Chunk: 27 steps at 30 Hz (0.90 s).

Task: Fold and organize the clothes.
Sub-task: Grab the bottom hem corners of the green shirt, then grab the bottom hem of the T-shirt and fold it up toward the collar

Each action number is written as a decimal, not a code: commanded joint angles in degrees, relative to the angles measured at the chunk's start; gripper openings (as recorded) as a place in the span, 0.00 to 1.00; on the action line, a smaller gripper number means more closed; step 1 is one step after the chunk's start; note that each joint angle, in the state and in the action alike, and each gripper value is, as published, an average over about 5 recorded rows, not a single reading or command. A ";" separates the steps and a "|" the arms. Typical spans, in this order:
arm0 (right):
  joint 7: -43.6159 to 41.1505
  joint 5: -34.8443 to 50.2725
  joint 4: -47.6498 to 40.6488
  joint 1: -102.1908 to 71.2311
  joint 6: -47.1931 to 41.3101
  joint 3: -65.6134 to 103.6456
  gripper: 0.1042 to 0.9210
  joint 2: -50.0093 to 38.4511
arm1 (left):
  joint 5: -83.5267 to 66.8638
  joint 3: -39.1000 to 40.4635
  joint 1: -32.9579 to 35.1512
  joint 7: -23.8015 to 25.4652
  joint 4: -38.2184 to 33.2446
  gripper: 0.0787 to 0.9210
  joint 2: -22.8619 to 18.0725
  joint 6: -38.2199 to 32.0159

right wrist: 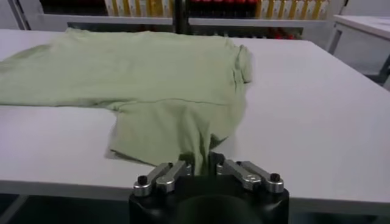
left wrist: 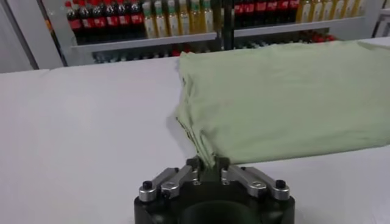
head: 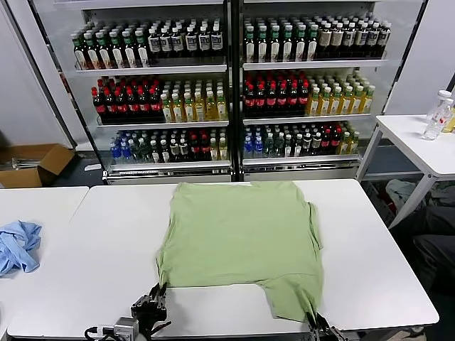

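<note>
My right gripper should release the flap on the light green shirt's side edge (head: 311,246) (right wrist: 237,83), well past the flap's seam.
The light green shirt (head: 238,234) lies spread on the white table (head: 106,249), plain side up, no collar or print showing. My left gripper (head: 158,293) is shut on the shirt's near left corner at the table's front; the left wrist view shows the cloth (left wrist: 286,97) bunched between its fingers (left wrist: 207,163). My right gripper (head: 313,321) is shut on the near right flap, which reaches toward the front edge. In the right wrist view, green fabric (right wrist: 164,79) runs pinched into the jaws (right wrist: 199,159).
A light blue garment (head: 18,245) lies crumpled on the neighbouring table at the left. Drink shelves (head: 227,85) stand behind the table. A second white table (head: 419,142) with bottles stands at the right. A cardboard box (head: 32,163) sits on the floor, far left.
</note>
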 commanded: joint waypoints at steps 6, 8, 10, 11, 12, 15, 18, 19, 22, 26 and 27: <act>0.18 7.31 5.10 7.25 2.02 5.45 0.00 -5.82 | -5.74 -5.45 -1.21 3.96 -10.42 0.01 7.52 -4.61; 1.02 9.66 2.66 12.98 0.97 5.25 0.00 -7.47 | -6.84 -5.32 -3.42 5.02 -9.55 0.01 8.81 -4.62; 1.82 11.56 -1.93 19.80 0.04 3.92 0.00 -9.31 | -7.42 -4.43 -6.33 5.90 -7.19 0.01 9.93 -4.72; 2.17 12.16 -4.84 23.71 -0.32 2.68 0.00 -10.16 | -7.59 -3.70 -8.37 6.21 -5.27 0.01 10.37 -4.80; 2.46 12.62 -8.02 27.73 -0.64 1.23 0.00 -10.94 | -7.72 -2.98 -10.62 6.40 -3.14 0.01 10.66 -4.82; 2.84 13.18 -17.54 38.73 -1.47 -3.79 0.00 -12.48 | -8.22 -0.63 -17.92 6.47 4.30 0.01 10.51 -4.48; 2.65 13.03 -25.73 46.73 -2.38 -8.83 0.00 -13.10 | -8.01 2.15 -23.86 6.30 10.64 0.01 9.73 -4.17; 2.51 12.90 -27.92 48.98 -2.66 -10.34 0.00 -13.16 | -7.70 3.15 -25.36 6.17 12.37 0.01 9.51 -4.18; 2.14 11.80 -32.89 54.32 -3.11 -13.95 0.00 -12.87 | -6.03 5.98 -29.09 5.60 17.99 0.01 8.80 -4.42; 1.77 9.59 -36.72 57.87 -3.32 -16.57 0.00 -11.61 | -4.44 7.79 -31.70 4.61 22.87 0.01 8.34 -4.65; 1.61 8.98 -37.16 58.25 -3.43 -16.97 0.00 -11.30 | -4.34 7.99 -32.02 4.38 23.41 0.01 8.27 -4.63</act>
